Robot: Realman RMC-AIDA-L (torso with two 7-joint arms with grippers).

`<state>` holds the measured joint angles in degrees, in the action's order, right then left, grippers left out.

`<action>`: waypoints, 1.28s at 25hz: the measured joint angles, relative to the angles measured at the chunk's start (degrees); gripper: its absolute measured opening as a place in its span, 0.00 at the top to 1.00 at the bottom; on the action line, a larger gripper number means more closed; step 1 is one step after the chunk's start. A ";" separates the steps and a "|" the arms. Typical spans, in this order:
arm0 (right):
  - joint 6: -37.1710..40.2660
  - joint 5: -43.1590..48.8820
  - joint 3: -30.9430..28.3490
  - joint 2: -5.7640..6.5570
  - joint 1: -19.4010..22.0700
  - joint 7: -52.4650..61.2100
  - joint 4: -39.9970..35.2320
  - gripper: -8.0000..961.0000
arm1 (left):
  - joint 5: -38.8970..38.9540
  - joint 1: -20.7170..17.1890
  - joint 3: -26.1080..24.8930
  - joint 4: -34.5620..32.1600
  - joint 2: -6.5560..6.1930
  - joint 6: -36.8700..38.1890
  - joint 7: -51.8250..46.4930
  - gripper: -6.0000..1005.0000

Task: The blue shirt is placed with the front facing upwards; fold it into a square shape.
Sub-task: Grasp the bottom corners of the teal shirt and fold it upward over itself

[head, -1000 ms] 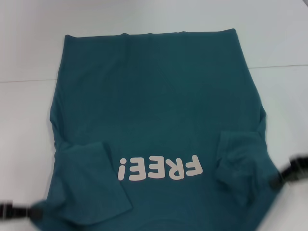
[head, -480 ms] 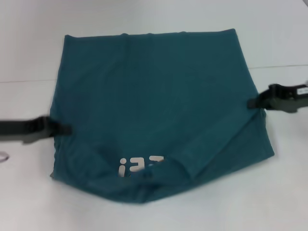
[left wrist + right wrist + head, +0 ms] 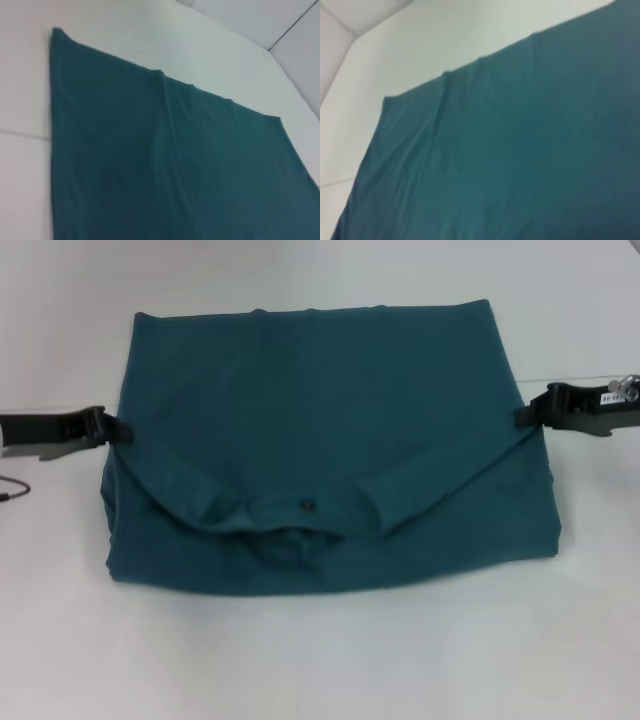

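Note:
Next, my left gripper lets go of the folded edge on the blue shirt's side, level with the thin table seam point(image 3: 132, 411) point(image 3: 60, 142).
The blue shirt point(image 3: 320, 420) lies on the white table, its near part folded over away from me. The collar with its small black label point(image 3: 307, 505) sags in the middle of the folded layer, and the lettering is hidden. My left gripper point(image 3: 118, 430) is shut on the folded edge at the shirt's left side. My right gripper point(image 3: 522, 416) is shut on the folded edge at the right side. Both hold the fold about halfway up the shirt. The wrist views show teal cloth and the white table around it: the left wrist view point(image 3: 165, 165) and the right wrist view point(image 3: 510, 160).
The white table point(image 3: 320, 660) extends on all sides of the shirt. A thin table seam point(image 3: 580, 378) runs across at the right. A loop of cable point(image 3: 12, 487) lies at the far left edge.
Both grippers carried the shirt's near edge up and away from me, folding it over. The "FREE!" lettering went from fully shown to hidden under the fold.

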<state>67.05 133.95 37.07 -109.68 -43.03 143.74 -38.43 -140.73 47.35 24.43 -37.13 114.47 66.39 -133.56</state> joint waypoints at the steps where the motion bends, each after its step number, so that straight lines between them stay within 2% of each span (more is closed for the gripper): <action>1: -0.94 0.00 0.14 0.00 -0.05 -0.01 -0.01 0.96 | -0.04 0.19 0.73 -0.03 -0.02 -0.68 0.01 0.94; 5: -5.58 0.06 3.21 -0.03 -0.79 -0.25 0.37 0.96 | -0.05 1.10 6.06 0.08 0.50 -5.89 0.04 0.94; 8: -11.23 0.78 7.58 -0.54 -2.02 -0.14 0.63 0.95 | -0.12 1.83 9.00 0.40 1.21 -10.55 0.01 0.94; 16: -16.81 5.27 8.80 -0.73 -5.36 0.23 2.76 0.95 | 0.17 3.21 11.53 0.22 1.47 -16.25 2.45 0.94; 20: -20.20 8.90 9.90 -1.10 -7.19 0.03 4.48 0.95 | 0.04 3.40 12.76 0.07 2.69 -19.27 4.41 0.94; 24: -22.78 12.60 10.37 -1.71 -8.88 0.40 5.49 0.95 | 0.24 3.47 15.69 0.33 2.96 -22.60 4.47 0.94; 32: -26.77 14.06 10.39 -1.85 -9.70 0.49 5.79 0.96 | 0.45 4.57 16.27 0.21 3.38 -26.44 7.08 0.94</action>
<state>40.28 148.01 47.46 -111.53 -52.73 144.23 -32.64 -140.28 51.92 40.70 -36.92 117.85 39.94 -126.48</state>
